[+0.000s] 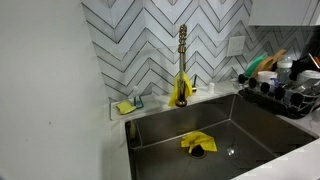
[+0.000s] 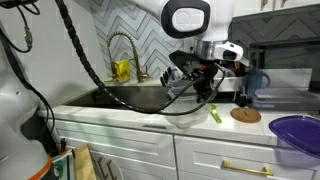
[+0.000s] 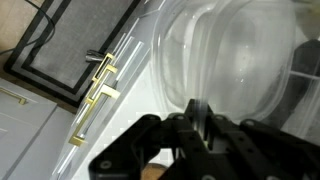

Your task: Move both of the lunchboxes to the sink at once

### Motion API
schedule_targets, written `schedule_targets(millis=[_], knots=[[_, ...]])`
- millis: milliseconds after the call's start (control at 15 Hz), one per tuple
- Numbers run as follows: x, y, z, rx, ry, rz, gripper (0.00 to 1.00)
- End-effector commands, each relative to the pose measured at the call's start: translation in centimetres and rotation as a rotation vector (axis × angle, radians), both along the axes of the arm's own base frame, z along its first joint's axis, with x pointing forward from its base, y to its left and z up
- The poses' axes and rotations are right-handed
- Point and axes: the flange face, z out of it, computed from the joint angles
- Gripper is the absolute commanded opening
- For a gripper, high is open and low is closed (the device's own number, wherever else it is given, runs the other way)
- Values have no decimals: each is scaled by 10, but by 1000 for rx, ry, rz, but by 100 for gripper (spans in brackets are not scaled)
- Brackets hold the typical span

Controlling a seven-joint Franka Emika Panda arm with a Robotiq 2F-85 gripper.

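Note:
Next, I open my gripper and pinch both rims together [image 3: 190, 94] before lifting, because it pinches one lunchbox's rim while the other rim sits outside the fingers.
Two clear lunchboxes [image 3: 235, 55], nested one in the other, fill the upper right of the wrist view. My gripper [image 3: 199, 118] is shut on their near rim, which is pinched between the black fingers. In an exterior view the gripper [image 2: 205, 88] hangs above the white counter to the right of the sink [image 2: 125, 97]; the see-through boxes are hard to make out there. The steel sink [image 1: 255, 118] lies under a gold faucet [image 1: 182, 60], with a yellow cloth [image 1: 197, 143] on its drain. The arm does not show in that view.
A dish rack [image 1: 285, 92] with dark items stands beside the sink, and a sponge tray [image 1: 127, 105] sits on the other side. On the counter lie a wooden disc [image 2: 245, 115], a green item [image 2: 215, 113], a blue mug [image 2: 255, 85] and a purple bowl [image 2: 296, 135]. Gold drawer handles [image 3: 95, 92] show below.

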Motion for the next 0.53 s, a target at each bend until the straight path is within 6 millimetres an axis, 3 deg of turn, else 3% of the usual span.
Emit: schedule_targets(millis=[0, 67, 333, 467], knots=[[-6, 3, -11, -11, -10, 36, 31], [-7, 3, -11, -12, -12, 38, 32], [-10, 2, -1, -34, -50, 42, 61], [-8, -2, -4, -34, -44, 38, 76]])
